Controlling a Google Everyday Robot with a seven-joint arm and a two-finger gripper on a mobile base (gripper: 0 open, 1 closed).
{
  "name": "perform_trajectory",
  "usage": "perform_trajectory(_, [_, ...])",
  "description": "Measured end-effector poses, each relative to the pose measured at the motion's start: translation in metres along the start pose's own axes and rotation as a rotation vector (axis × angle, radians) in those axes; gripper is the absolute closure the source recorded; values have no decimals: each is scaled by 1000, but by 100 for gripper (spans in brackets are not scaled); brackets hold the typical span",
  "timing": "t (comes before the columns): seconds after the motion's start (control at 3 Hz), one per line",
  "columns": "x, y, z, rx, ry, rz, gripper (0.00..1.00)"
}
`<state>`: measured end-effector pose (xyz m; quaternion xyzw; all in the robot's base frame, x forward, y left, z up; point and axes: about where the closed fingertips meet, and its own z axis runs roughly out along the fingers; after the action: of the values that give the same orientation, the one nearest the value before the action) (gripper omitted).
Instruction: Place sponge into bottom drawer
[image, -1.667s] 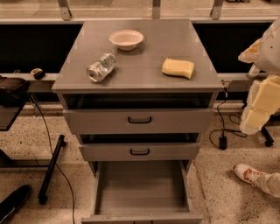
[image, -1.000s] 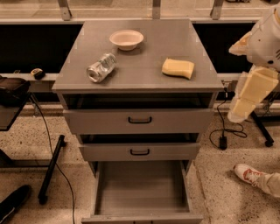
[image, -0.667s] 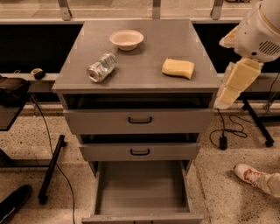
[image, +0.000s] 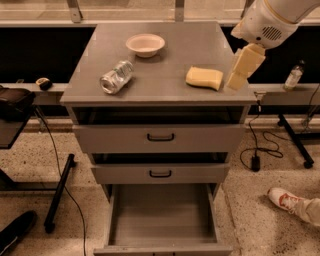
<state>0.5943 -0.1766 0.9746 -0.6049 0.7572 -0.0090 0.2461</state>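
Observation:
The middle of the yellow sponge (image: 205, 78) on the grey cabinet top should be where my gripper goes next and closes.
The yellow sponge (image: 204, 78) lies flat on the grey cabinet top (image: 165, 55), toward its right front. My gripper (image: 241, 70) hangs from the white arm at the upper right, just to the right of the sponge and a little above the cabinet's right edge, apart from the sponge. The bottom drawer (image: 161, 210) is pulled out wide and its flat grey floor is bare.
A pale bowl (image: 145, 45) sits at the back of the cabinet top and a crushed can (image: 116, 77) lies at the left front. The two upper drawers (image: 160, 137) are slightly ajar. A person's shoe (image: 285, 199) is on the floor at right; a black stand (image: 57, 192) at left.
The arm and gripper have swung left and back from beside the cabinet's right side to just right of the sponge. The sponge, bowl and can have not moved.

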Motion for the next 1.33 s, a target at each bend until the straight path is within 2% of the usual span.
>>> perform_trajectory(0.33, [-21,-34,27,-20,-52,16,0])
perform_trajectory(0.67, [-25,-55,71,-51,-41,56,0])
perform_trajectory(1.0, [-11,-65,117,-88,5,119,0])
perform_trajectory(1.33, [-3,-67,152,-141,44,155,3])
